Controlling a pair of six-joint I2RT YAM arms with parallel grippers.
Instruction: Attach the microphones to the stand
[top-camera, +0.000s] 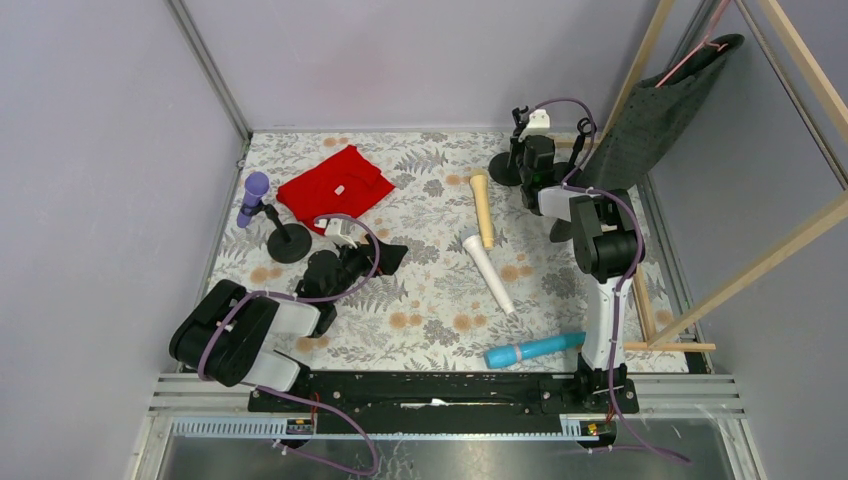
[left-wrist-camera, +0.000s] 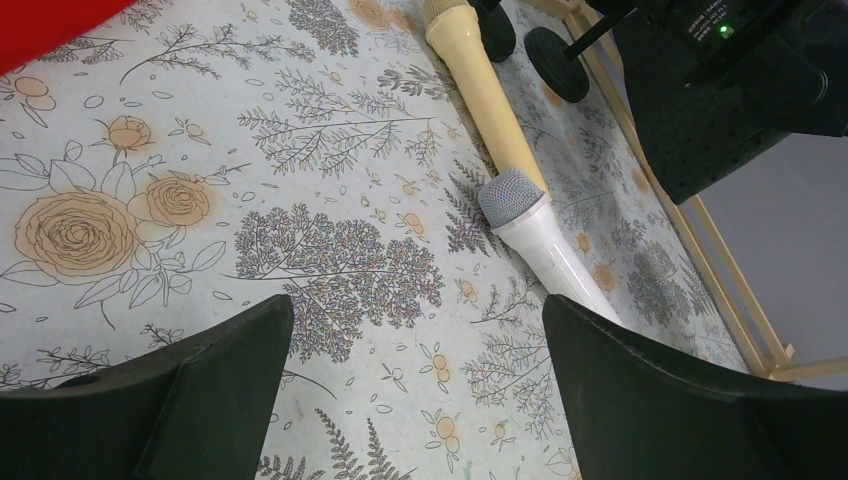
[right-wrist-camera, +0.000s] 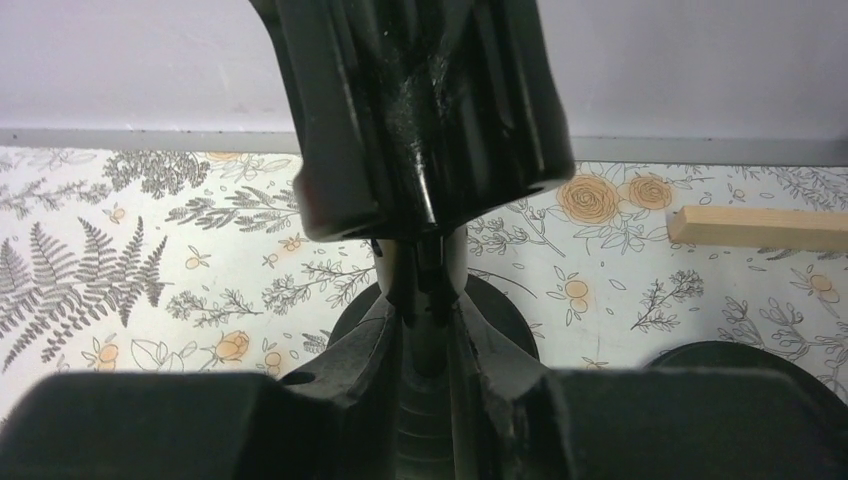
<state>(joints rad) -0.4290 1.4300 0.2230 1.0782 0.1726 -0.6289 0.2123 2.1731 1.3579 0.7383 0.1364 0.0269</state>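
I should let go of the black stand with my right gripper, setting it on the mat (top-camera: 405, 277) in between the white microphone and my left gripper.
A purple microphone (top-camera: 253, 197) is clipped in the left stand (top-camera: 289, 243). On the flowered mat lie a cream-yellow microphone (top-camera: 482, 207), a white microphone (top-camera: 488, 272) and a light blue microphone (top-camera: 534, 349). My right gripper (top-camera: 522, 152) is at the back right, shut on the thin post of a black stand (right-wrist-camera: 425, 290), just under its empty clip (right-wrist-camera: 420, 110) and over its round base (right-wrist-camera: 500, 320). My left gripper (left-wrist-camera: 415, 335) hangs open over bare mat, with the white microphone (left-wrist-camera: 535, 235) just beyond its right finger (left-wrist-camera: 640, 385) and the cream-yellow microphone (left-wrist-camera: 485, 85) farther off.
A red cloth (top-camera: 335, 185) lies at the back left. A wooden frame (top-camera: 700, 310) with a grey cloth (top-camera: 665, 110) hanging on it stands along the right side. A second round stand base (right-wrist-camera: 750, 365) sits right of the held stand, near a wooden bar (right-wrist-camera: 760, 227).
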